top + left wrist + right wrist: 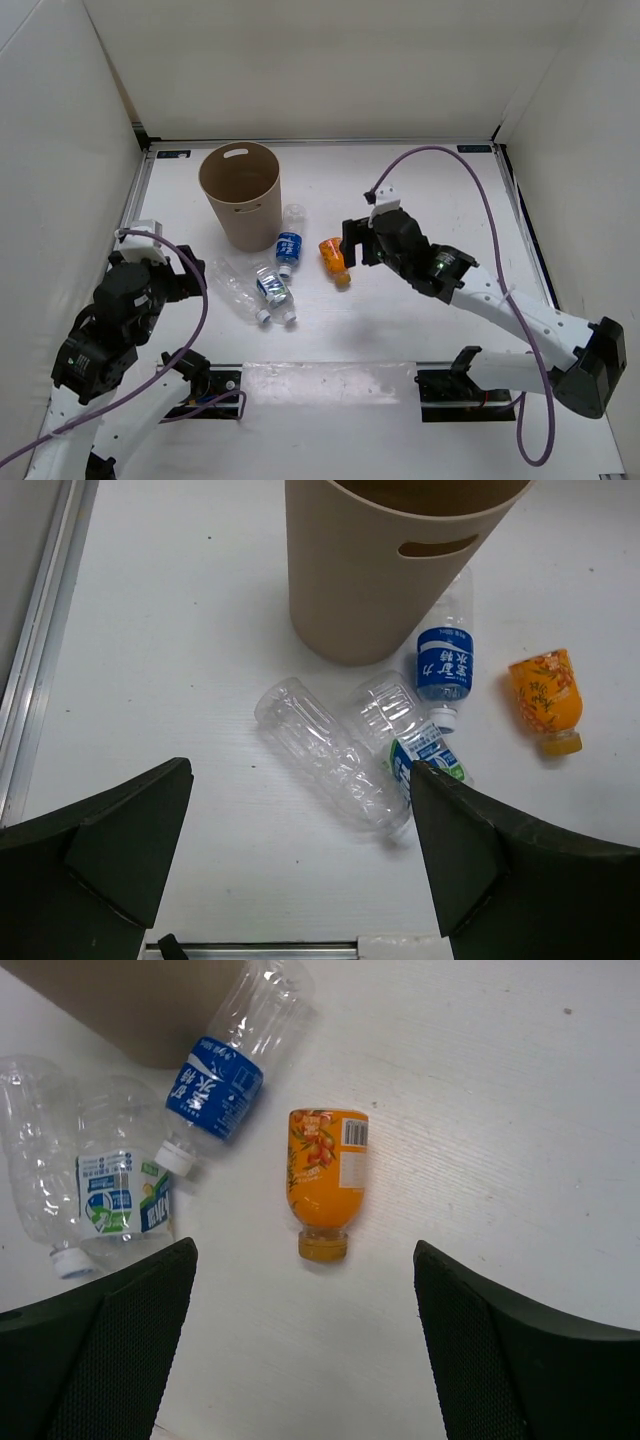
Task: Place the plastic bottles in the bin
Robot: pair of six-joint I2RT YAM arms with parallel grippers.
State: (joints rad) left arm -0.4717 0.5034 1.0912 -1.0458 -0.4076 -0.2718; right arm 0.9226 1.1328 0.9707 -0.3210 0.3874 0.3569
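Note:
My right gripper is going to close on the bottom end of the orange bottle point(331, 247) point(328, 1138), opposite its cap.
The tan bin point(240, 195) stands upright at the back left. Four bottles lie on the table in front of it. A clear bottle with a dark blue label point(290, 240) rests against the bin's base. The orange bottle point(335, 260) lies to its right. A clear bottle with a blue-green label point(272, 288) and a clear unlabelled bottle point(234, 284) lie side by side nearer the front. My left gripper point(300, 865) is open and empty, short of the unlabelled bottle point(325, 745). My right gripper point(305, 1345) is open and empty, still well above the orange bottle point(323, 1247).
White walls enclose the table on three sides. A metal rail point(40, 630) runs along the left edge. The right arm's purple cable point(470, 180) arcs over the table's right half. The arm bases point(455, 385) sit at the near edge.

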